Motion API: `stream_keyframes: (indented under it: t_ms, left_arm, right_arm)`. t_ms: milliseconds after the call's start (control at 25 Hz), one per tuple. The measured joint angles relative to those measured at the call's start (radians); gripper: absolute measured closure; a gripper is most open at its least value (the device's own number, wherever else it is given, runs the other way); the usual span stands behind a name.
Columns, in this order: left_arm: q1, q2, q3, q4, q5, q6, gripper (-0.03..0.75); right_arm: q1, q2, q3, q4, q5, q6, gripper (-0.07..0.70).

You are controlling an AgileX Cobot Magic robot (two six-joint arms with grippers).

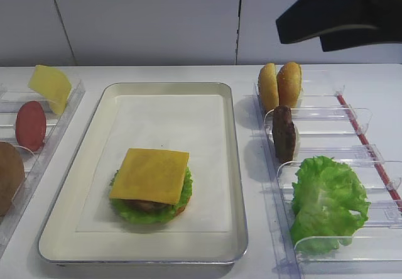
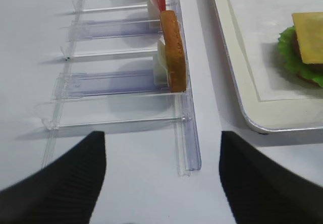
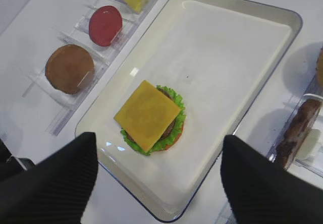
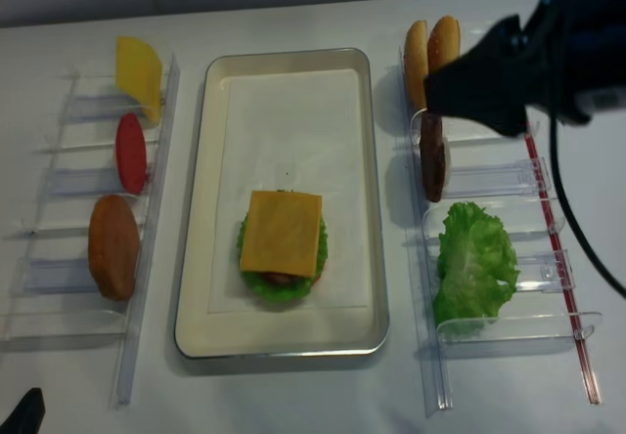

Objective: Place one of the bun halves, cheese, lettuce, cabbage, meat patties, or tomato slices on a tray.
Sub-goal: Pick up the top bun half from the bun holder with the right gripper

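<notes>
I need to close my right gripper on the middle of the bun half [image 4: 416,61] nearest the cream tray, in the red-strip rack.
On the cream tray [image 1: 169,119] [image 4: 284,126] a stack stands near the front: bun, green lettuce, patty and a yellow cheese slice [image 1: 151,174] [image 3: 147,114] on top. My right gripper [image 3: 159,134] hangs open and empty above the tray's near rim, its arm [image 4: 509,63] high over the right rack. My left gripper [image 2: 161,133] is open and empty over bare table at the left rack's near end. Two bun halves [image 1: 279,85], a meat patty [image 1: 283,132] and a loose lettuce leaf [image 1: 326,200] stand in the right rack.
The left clear rack [image 4: 59,195] holds a spare cheese slice [image 4: 139,72], a tomato slice [image 4: 130,152] and a brown bun half [image 4: 112,246] [image 2: 171,52]. The right rack [image 4: 509,175] has a red strip along its outer side. The tray's corner [image 2: 257,125] lies right of the left gripper.
</notes>
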Motion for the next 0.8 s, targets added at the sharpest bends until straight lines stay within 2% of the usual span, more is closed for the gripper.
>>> stream_keyframes:
  t_ms: [160, 320, 600, 800]
  left_arm:
    - [0.0, 0.0, 0.0, 0.0, 0.0, 0.0, 0.265]
    - [0.0, 0.0, 0.0, 0.0, 0.0, 0.0, 0.265]
    - [0.0, 0.0, 0.0, 0.0, -0.002, 0.0, 0.265]
    - [0.0, 0.0, 0.0, 0.0, -0.002, 0.0, 0.265]
  right_arm:
    - [0.014, 0.108, -0.085, -0.058, -0.002, 0.06, 0.087]
    - [0.017, 0.225, -0.168, -0.109, 0.008, 0.095, 0.121]
    - [0.02, 0.403, -0.324, -0.223, 0.068, 0.182, 0.143]
    - [0.075, 0.519, -0.465, -0.292, 0.124, 0.267, 0.145]
